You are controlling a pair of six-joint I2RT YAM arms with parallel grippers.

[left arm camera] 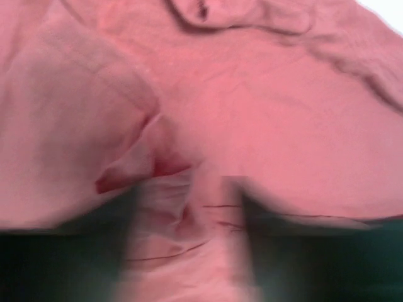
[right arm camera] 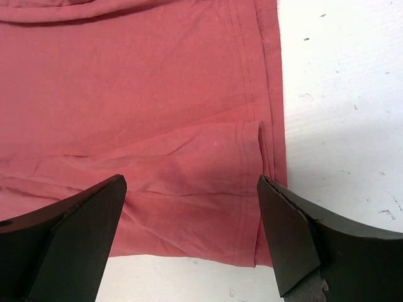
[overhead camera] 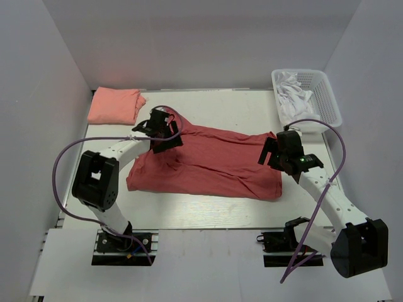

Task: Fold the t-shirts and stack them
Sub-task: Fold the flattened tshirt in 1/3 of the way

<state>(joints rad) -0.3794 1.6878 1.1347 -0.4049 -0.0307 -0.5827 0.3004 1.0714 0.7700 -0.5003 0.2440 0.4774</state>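
Note:
The brick-red t-shirt's sleeve end is bunched; next my left gripper pinches its crumpled corner (left arm camera: 182,173), pulling it flat before folding.
The brick-red t-shirt (overhead camera: 214,160) lies spread flat across the middle of the table. My left gripper (overhead camera: 165,139) is down on its upper left part, near the collar. In the left wrist view the blurred fingers (left arm camera: 94,264) stand apart, with bunched red fabric (left arm camera: 182,214) between them. My right gripper (overhead camera: 272,154) is open just above the shirt's right hem. In the right wrist view (right arm camera: 191,182) the hem corner (right arm camera: 252,189) lies between the fingers. The salmon-pink t-shirt (overhead camera: 114,106) lies folded at the back left.
A white plastic basket (overhead camera: 334,104) holding white cloth (overhead camera: 293,94) stands at the back right. White walls close in the table on the left, back and right. Purple cables loop from both arms.

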